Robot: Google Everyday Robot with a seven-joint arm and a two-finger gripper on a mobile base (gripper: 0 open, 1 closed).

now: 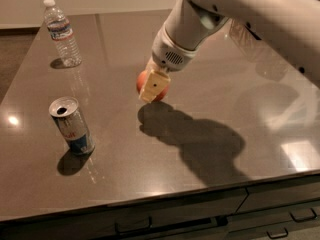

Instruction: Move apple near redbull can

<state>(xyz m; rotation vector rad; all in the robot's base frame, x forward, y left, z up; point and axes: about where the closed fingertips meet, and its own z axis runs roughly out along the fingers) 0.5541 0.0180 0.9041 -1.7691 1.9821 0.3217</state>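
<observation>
The robot's gripper should release the apple on the table (108, 131) beside the redbull can, on the side that faces the shadow of the robot's arm.
The red-orange apple (143, 81) is near the middle of the dark table, held in my gripper (151, 90). One tan finger (155, 85) lies across its front, and the other is hidden behind it. The gripper is shut on the apple and seems to hold it just above the tabletop, with its shadow below. The silver and blue redbull can (73, 126) stands upright at the front left, well to the left of the apple and nearer the table's front.
A clear plastic water bottle (62, 33) stands at the back left. The table's front edge (200, 190) has drawers below it. My white arm (250, 14) reaches in from the upper right and casts a large shadow right of centre.
</observation>
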